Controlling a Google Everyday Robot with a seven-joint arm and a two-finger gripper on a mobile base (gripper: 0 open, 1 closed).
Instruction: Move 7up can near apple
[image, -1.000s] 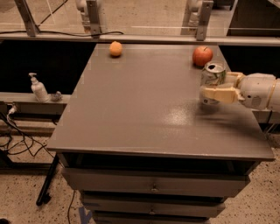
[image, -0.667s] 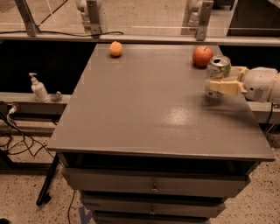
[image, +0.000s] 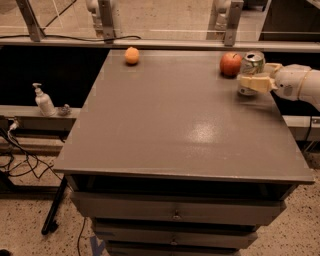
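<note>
I need to let go of the 7up can on the grey table (image: 248, 84), close against the side of the red apple that faces my gripper.
The 7up can (image: 251, 63) is silver with a pull-tab top and stands upright at the back right of the grey table (image: 175, 120). My gripper (image: 255, 80) comes in from the right edge and is shut on the can, with one finger across its front. The red apple (image: 230, 64) sits just left of the can, no gap showing between them. The can's lower part is hidden behind my finger.
A small orange fruit (image: 132, 55) lies at the table's back left. A metal rail with posts (image: 165, 44) runs behind the table. A soap dispenser (image: 44, 101) stands on a ledge to the left. Drawers (image: 175, 212) sit under the tabletop.
My gripper has carried the can toward the back of the table, from in front and to the right of the apple to right beside it.
</note>
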